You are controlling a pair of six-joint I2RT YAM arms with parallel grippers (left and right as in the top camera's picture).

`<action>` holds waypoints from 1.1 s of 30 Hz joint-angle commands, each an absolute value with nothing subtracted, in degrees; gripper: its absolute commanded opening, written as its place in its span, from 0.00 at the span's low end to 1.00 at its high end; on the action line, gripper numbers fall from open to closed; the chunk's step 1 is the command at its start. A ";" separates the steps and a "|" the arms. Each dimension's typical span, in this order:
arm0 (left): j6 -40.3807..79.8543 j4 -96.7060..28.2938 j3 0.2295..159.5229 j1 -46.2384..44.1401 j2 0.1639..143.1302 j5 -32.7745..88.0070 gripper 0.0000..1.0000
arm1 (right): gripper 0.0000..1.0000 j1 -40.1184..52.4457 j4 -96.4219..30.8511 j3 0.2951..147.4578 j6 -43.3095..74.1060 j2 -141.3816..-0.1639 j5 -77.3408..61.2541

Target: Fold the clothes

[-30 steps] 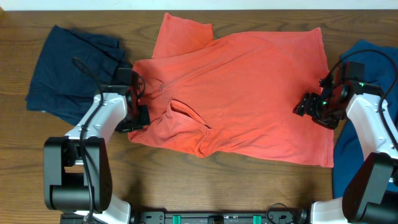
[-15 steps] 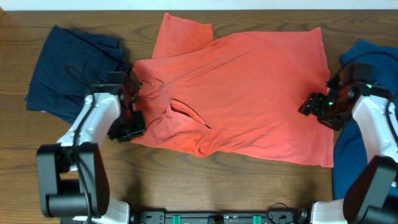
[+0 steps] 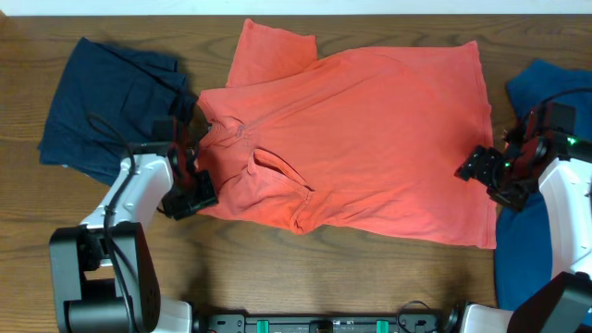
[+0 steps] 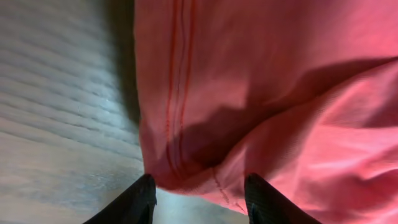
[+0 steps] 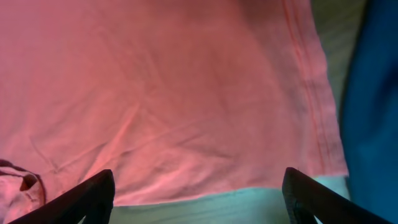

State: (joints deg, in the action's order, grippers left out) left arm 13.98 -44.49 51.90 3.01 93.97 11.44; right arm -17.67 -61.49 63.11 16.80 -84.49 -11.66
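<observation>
A crumpled fold makes the T-shirt's near edge slack, so the robot's left gripper will grab the T-shirt's hemmed corner (image 4: 173,178) and stretch the edge against the right gripper before folding.
A coral-red T-shirt (image 3: 351,139) lies spread across the middle of the wooden table, with a crumpled fold near its lower left. My left gripper (image 3: 194,192) sits at the shirt's lower left corner. In the left wrist view this gripper (image 4: 199,202) is open, and the shirt's hemmed corner (image 4: 186,168) lies loose just ahead of the tips. My right gripper (image 3: 476,168) hovers at the shirt's right edge. In the right wrist view it (image 5: 199,199) is wide open over the shirt's hem (image 5: 186,124), holding nothing.
A dark navy garment (image 3: 106,106) lies crumpled at the left, just behind the left arm. A brighter blue garment (image 3: 541,222) lies at the right edge under the right arm, also seen as blue cloth (image 5: 373,93) beside the shirt. Bare wood (image 3: 305,268) runs along the front.
The left gripper, open and empty, has drawn back toward the front to the shirt's lower left corner. The right gripper has slid right to the shirt's edge and opened wider.
</observation>
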 commanded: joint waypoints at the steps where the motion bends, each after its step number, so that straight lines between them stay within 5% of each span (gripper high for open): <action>1: 14.96 -43.33 49.78 3.20 94.19 10.90 0.40 | 0.86 -20.01 -62.61 62.65 18.85 -84.44 -9.87; 5: 15.22 -42.85 48.73 3.20 94.19 9.76 0.06 | 0.89 -22.48 -62.22 60.12 18.83 -84.44 -9.89; 9: 19.11 -43.88 49.28 4.64 94.13 5.52 0.06 | 0.88 -24.45 -58.81 54.43 18.83 -84.49 -10.72; 19: 19.14 -45.12 51.64 8.93 90.59 7.97 0.06 | 0.66 -25.85 -57.06 48.88 18.09 -84.51 -10.87; 33: 17.96 -45.58 51.64 8.93 90.48 8.34 0.06 | 0.65 -27.59 -50.17 37.76 25.91 -84.51 -1.28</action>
State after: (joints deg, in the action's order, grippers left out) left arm 18.20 -45.19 50.50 8.58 91.02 8.69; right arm -26.33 -51.29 38.22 22.85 -84.51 -4.73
